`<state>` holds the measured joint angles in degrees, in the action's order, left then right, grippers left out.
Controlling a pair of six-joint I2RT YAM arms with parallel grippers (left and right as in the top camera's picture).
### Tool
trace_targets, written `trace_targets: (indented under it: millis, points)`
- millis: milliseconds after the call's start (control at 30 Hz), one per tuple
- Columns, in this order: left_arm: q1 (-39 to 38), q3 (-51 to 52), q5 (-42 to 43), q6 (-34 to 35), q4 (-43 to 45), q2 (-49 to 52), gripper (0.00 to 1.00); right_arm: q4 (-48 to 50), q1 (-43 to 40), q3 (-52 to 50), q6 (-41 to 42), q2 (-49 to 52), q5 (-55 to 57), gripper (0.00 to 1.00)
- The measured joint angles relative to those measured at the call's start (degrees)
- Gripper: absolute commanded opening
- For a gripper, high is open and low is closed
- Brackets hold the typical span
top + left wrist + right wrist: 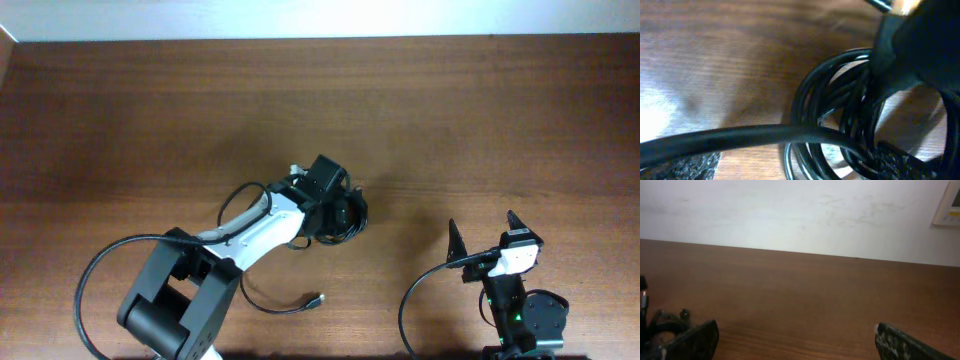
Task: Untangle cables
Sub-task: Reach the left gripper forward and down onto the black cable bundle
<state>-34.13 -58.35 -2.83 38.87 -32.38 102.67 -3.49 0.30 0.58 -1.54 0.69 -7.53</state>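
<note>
The coil lies under one finger of my left gripper, so next my left gripper lifts clear, turns and takes the coil by its outer loops [358,218].
The cables [347,217] lie as a tangled black coil at the middle of the table, with one loose end and its metal plug [316,298] trailing toward the front. My left gripper [340,208] hangs right over the coil. In the left wrist view it [795,167] stands open, its pads [682,167] wide apart, with loops of the cables [840,110] lying between them, ungripped. A black cord [740,136] crosses close to the camera. My right gripper [484,232] is open over bare wood at the right, its fingers [695,340] holding nothing.
The thick black cords of the arms loop near the front edge by the left base [90,285] and the right base [410,300]. A white wall [800,215] rises behind the far table edge. The coil [665,322] shows at the right wrist view's left edge.
</note>
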Motion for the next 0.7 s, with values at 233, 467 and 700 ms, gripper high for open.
trace_targets:
  millis: [233, 467, 700]
  points:
    - [0.0, -0.5, 0.0, 0.0, -6.0, 0.0, 0.99, 0.0, 0.0, 0.0, 0.0, 0.0, 0.0, 0.99]
    - [-0.2, -0.5, 0.9, -0.3, -3.2, 0.2, 0.99, 0.0, 0.0, 0.0, 0.1, 0.0, 0.0, 0.99]
    - [-0.1, -0.5, 4.3, -0.3, 2.5, 0.2, 0.99, 0.0, 0.0, 0.0, 0.0, 0.0, 0.0, 0.99]
